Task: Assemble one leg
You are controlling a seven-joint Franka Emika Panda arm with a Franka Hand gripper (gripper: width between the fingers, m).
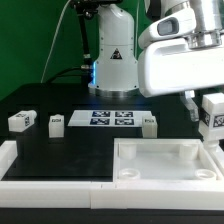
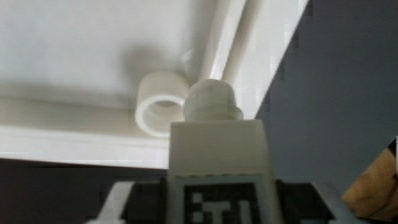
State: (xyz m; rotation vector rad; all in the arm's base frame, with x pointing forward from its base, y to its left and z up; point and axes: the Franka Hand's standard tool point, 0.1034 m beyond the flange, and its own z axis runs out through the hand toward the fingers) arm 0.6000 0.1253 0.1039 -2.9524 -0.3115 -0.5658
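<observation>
Next, my gripper lets go of the white leg upright in the tray-like piece's front corner socket (image 1: 206, 174) (image 2: 162, 113), with my fingers above the leg's peg.
My gripper (image 1: 211, 112) is shut on a white leg (image 1: 213, 115) with a black-and-white tag on its face, holding it above the front right corner of the large white tray-like piece (image 1: 165, 163). In the wrist view the held leg (image 2: 217, 150) points its rounded peg toward a round corner socket (image 2: 160, 103) of that piece (image 2: 89, 60), close to it. Three more legs lie on the black table: one at the exterior view's left (image 1: 22, 121), one beside it (image 1: 56, 123), one right of the marker board (image 1: 148, 124).
The marker board (image 1: 110, 119) lies flat at the table's middle back. The arm's white base (image 1: 114, 60) stands behind it. A white raised border (image 1: 40, 170) runs along the table's front and left edge.
</observation>
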